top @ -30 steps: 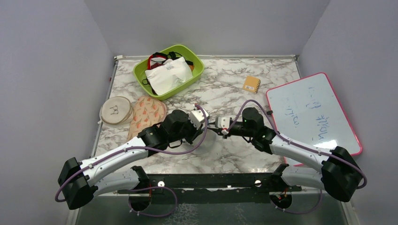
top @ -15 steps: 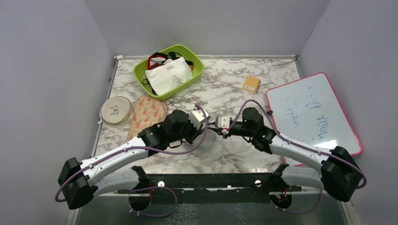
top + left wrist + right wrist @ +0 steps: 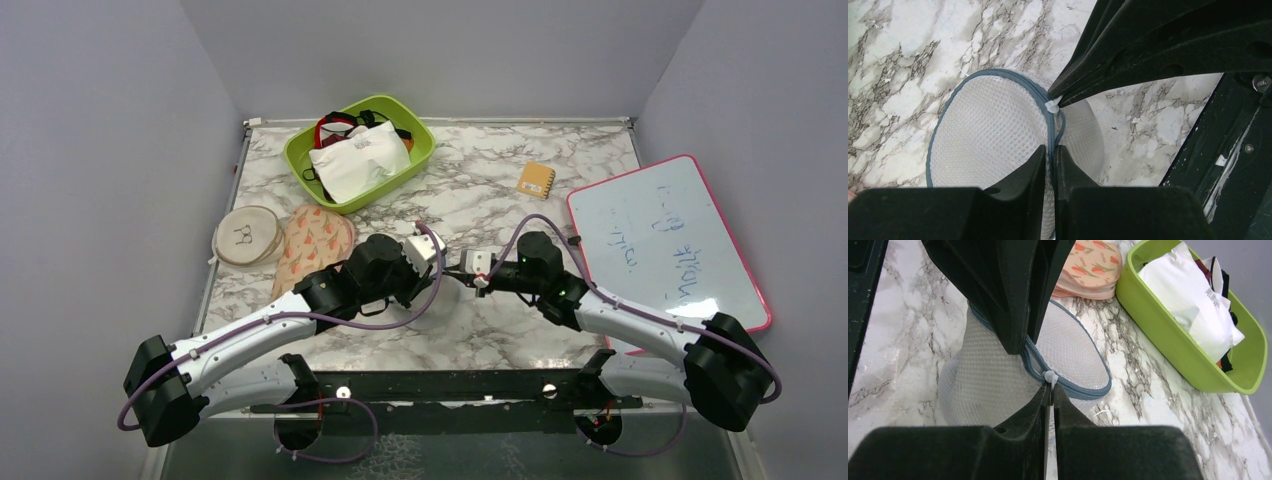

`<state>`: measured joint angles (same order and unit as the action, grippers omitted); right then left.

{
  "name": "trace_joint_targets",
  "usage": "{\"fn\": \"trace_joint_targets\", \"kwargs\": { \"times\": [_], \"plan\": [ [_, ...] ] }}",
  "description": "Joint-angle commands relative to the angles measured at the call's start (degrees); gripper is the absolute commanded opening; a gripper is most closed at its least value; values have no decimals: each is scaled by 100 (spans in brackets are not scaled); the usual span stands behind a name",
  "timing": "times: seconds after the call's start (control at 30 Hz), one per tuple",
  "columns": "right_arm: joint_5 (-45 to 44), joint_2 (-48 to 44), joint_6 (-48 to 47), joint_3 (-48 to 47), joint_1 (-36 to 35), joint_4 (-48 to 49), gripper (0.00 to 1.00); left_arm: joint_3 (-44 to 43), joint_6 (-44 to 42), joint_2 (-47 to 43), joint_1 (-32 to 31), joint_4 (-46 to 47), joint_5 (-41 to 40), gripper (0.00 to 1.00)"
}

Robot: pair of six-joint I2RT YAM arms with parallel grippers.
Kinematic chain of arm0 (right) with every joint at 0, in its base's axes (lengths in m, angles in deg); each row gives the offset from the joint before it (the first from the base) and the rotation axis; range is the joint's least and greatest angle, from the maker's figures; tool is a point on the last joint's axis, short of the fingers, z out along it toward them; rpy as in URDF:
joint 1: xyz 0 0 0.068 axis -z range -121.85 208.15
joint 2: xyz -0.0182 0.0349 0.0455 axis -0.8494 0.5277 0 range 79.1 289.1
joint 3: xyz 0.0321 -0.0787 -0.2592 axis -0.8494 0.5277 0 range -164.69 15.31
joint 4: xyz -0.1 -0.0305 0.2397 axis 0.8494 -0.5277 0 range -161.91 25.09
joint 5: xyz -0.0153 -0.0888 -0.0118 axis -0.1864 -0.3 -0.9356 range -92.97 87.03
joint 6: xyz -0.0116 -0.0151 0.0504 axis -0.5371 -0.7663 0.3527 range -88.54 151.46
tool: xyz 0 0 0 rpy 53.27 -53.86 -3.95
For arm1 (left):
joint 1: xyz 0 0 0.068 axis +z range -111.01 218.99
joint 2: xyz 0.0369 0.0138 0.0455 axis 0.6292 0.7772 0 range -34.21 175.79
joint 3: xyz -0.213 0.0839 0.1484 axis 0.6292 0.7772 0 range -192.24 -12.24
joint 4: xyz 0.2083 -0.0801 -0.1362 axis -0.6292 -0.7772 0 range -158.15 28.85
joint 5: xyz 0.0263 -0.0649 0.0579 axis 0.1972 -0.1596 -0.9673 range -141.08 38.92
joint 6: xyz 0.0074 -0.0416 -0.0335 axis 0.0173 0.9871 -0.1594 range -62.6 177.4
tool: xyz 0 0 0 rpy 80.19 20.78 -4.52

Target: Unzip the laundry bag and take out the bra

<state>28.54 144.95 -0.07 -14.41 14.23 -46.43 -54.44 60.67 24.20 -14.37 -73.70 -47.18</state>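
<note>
Both edges of the zip band are pinched together in my left gripper beside the zip pull, so my left gripper needs to open and take only the upper edge (image 3: 1037, 355).
The laundry bag (image 3: 988, 135), a round white mesh pouch with a grey-blue zip band, is held on edge above the marble table near its middle. It also shows in the right wrist view (image 3: 993, 375) and only partly in the top view (image 3: 440, 305), under the arms. My left gripper (image 3: 1049, 150) is shut on the bag's zip band. My right gripper (image 3: 1050, 390) is shut on the white zip pull (image 3: 1050, 376), which also shows in the left wrist view (image 3: 1053, 105). The two grippers meet at the bag (image 3: 455, 268). The bag's contents are hidden by the mesh.
A green tray (image 3: 300, 160) with a white pouch and dark straps stands at the back. A beige disc with a bra icon (image 3: 246, 235) and a tulip-print pouch (image 3: 312, 243) lie at the left. A whiteboard (image 3: 665, 240) and a small tan pad (image 3: 536, 180) are at the right.
</note>
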Motion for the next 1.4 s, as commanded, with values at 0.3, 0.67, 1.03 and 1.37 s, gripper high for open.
{"fn": "trace_joint_targets", "kwargs": {
  "times": [0.3,0.67,1.03,1.37],
  "plan": [
    [32,126,716,-253,-11,-282,1,-72,7,-49,-16,-37,156,0],
    [-951,572,2189,-793,48,-899,1,-78,-93,-78,-21,-121,159,0],
    [-306,1123,2951,-1031,990,-930,1,-113,-159,-152,-16,-213,180,0],
    [1031,911,2686,-978,991,-765,1,-538,310,161,-19,-691,71,33]
  ]
}}
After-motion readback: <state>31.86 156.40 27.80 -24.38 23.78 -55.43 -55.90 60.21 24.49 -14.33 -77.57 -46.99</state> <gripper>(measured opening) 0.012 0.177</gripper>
